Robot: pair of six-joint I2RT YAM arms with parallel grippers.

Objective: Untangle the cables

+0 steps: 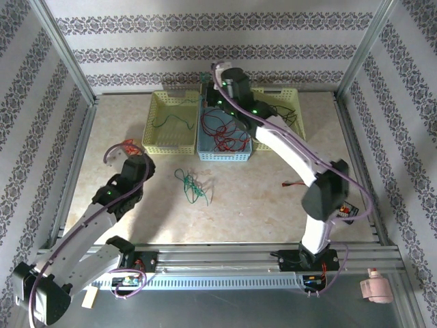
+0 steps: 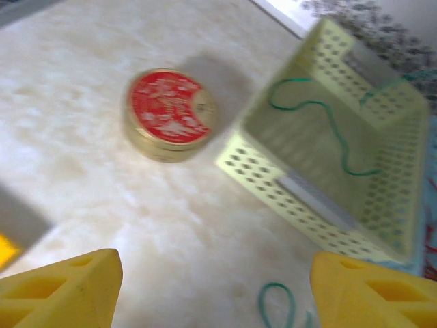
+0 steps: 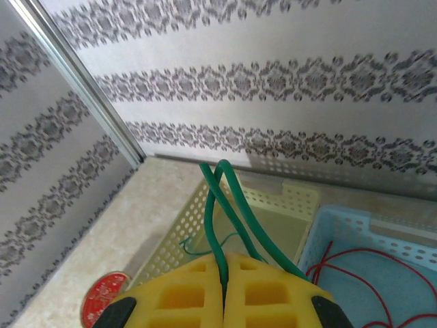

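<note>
My right gripper will let go of the green cable in front of the green piece of cable in the yellow basket (image 1: 178,130) beside the blue basket.
My right gripper (image 3: 224,290) is shut on a green cable (image 3: 232,198), whose loop sticks up between the yellow pads. It hovers high over the back baskets (image 1: 213,80). Below it, more green cable (image 3: 205,242) lies in the left yellow basket (image 1: 156,116). A tangle of green cables (image 1: 191,184) lies on the table in the middle. Red cables (image 1: 225,133) fill the blue basket (image 1: 225,156), and black cables (image 1: 292,116) lie in the right yellow basket (image 1: 298,96). My left gripper (image 2: 215,283) is open above bare table, with a green loop (image 2: 276,304) near its right finger (image 2: 372,290).
A round red-and-yellow disc (image 2: 171,113) sits on the table left of the yellow basket (image 2: 293,184), which holds a green strand (image 2: 321,113). A short red wire piece (image 1: 293,183) lies near the right arm. Metal frame rails border the table.
</note>
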